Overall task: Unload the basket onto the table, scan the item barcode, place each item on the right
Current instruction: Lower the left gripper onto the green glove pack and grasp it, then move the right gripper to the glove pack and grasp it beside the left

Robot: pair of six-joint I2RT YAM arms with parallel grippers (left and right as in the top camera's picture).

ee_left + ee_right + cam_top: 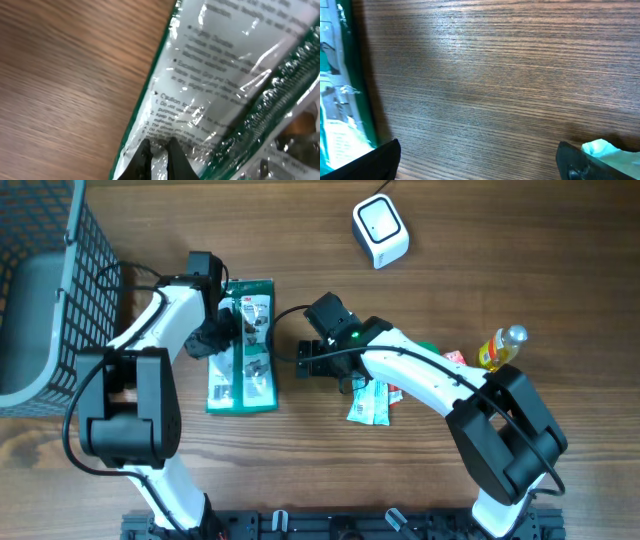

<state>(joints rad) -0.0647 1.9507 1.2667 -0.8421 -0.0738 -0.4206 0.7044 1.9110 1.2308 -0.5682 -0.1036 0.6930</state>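
Next, I close my right gripper on the film [247, 354] beside the package's middle green strip, about halfway along.
The item is a flat clear plastic package with green edges [242, 370], lying on the wooden table left of centre. Its printed text shows in the right half of the left wrist view [225, 75]; a barcode shows at the package's near left corner in the overhead view. My left gripper [226, 330] [159, 157] is shut, pinching the clear film near the package's left edge. To the right of the package, my right gripper [308, 358] [480, 160] stands open over bare wood, holding nothing. The package's green edge [355, 95] shows at the left of the right wrist view. A white scanner [380, 232] sits at the far side of the table.
A dark wire basket [60, 270] fills the far left corner. Green sachets [375, 402] [607, 150] lie under the right arm, with a red packet [455, 358] and a yellow bottle [500, 348] further right.
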